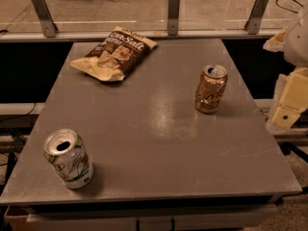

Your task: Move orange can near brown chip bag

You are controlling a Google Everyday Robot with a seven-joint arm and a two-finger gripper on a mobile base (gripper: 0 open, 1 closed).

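Observation:
Next, I move my gripper to the orange can and close it around the middle of its body (211, 90), below the silver top.
The orange can (211, 89) stands upright on the right part of the grey table (154, 138), its silver top opened. The brown chip bag (114, 53) lies flat at the table's far left, with white "Sea Salt" lettering facing up. The bag and the orange can are well apart, about a third of the table's width between them. My gripper (288, 105) shows as pale cream parts at the right edge of the view, off the table's right side and to the right of the orange can, touching nothing.
A white can with green and red print (69, 158) stands upright near the table's front left corner. A rail with metal brackets (173, 12) runs behind the table's far edge. The arm's pale body (297, 32) rises at the far right.

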